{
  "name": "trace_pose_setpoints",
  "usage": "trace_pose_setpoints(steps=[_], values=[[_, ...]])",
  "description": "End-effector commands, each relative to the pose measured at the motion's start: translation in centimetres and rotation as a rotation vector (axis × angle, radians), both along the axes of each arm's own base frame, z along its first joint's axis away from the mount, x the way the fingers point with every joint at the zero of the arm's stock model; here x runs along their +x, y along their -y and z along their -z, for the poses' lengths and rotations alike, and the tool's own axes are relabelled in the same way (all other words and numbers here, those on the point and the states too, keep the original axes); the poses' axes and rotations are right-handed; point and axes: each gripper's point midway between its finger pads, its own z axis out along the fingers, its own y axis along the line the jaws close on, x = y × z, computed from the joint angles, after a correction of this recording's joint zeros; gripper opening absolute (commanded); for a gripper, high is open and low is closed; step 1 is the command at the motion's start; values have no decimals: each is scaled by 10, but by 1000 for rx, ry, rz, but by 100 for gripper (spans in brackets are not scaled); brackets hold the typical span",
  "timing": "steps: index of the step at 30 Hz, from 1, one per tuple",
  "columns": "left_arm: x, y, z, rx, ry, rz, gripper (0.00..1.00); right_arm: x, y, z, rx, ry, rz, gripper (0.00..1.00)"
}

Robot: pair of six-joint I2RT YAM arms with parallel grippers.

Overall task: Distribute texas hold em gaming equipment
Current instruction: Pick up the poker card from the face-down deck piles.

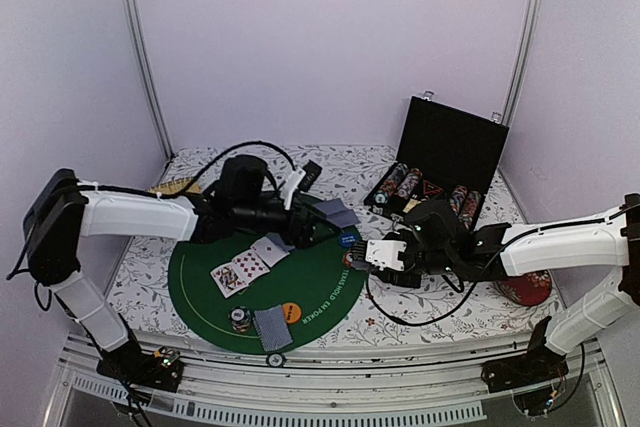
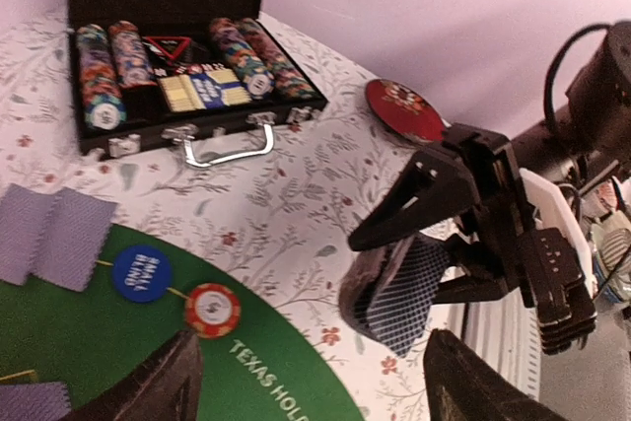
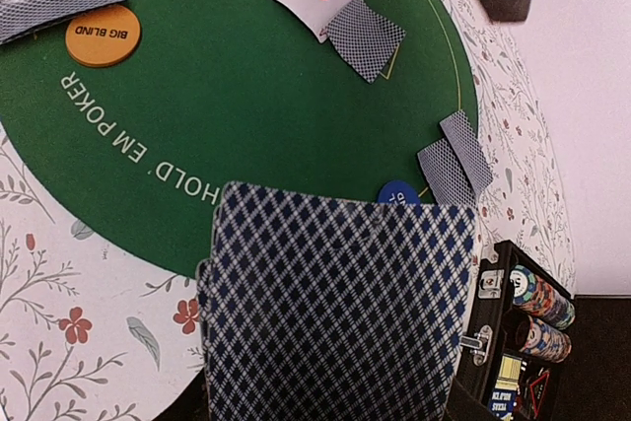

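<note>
Next, my left gripper will go to the outer card's free edge (image 1: 355, 256) (image 2: 369, 319), on the deck in my right gripper, and close there.
My right gripper (image 1: 385, 252) is shut on a deck of blue-patterned cards (image 3: 335, 303) just off the right edge of the green round mat (image 1: 310, 287); the deck hides its fingers in the right wrist view. My left gripper (image 2: 315, 391) is open and empty above the mat's right part, facing the held deck (image 2: 404, 288). On the mat lie face-up cards (image 1: 240, 269), a face-down pair (image 1: 337, 212) at the far edge, another pair (image 1: 272, 325) at the near edge, an orange big-blind button (image 1: 290, 310), a blue small-blind button (image 2: 141, 273), and a red-and-white chip (image 2: 212, 310).
An open black case (image 1: 440, 177) with rows of chips stands at the back right. A red round disc (image 1: 525, 287) lies under the right arm. A small chip stack (image 1: 241, 319) sits near the mat's front. A tan slatted mat (image 1: 175, 187) shows behind the left arm.
</note>
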Motion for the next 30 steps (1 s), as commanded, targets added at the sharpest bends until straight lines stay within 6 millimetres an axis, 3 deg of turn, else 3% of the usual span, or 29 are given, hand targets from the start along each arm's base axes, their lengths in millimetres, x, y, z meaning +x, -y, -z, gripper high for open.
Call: trace_pose_setpoints(steps=[1, 6, 13, 17, 20, 25, 30], values=[[-27, 39, -15, -188, -33, 81, 82, 0, -6, -21, 75, 19, -8, 50], [-34, 64, 10, -196, -94, 108, 84, 0, -6, -20, 76, 14, -10, 50], [-17, 78, 38, -82, -77, 16, 68, -1, -5, -20, 76, 12, -11, 50], [-19, 72, 41, -42, -68, 7, 46, 0, -5, -21, 78, 14, -8, 50], [-21, 64, 39, -30, -54, -9, 35, 0, -6, -21, 78, 17, -9, 50], [-28, 60, 35, -26, -57, 10, 27, 0, -6, -19, 72, 13, -10, 50], [-32, 59, 32, -26, -58, 32, 27, -1, -6, -19, 70, 13, -10, 50]])
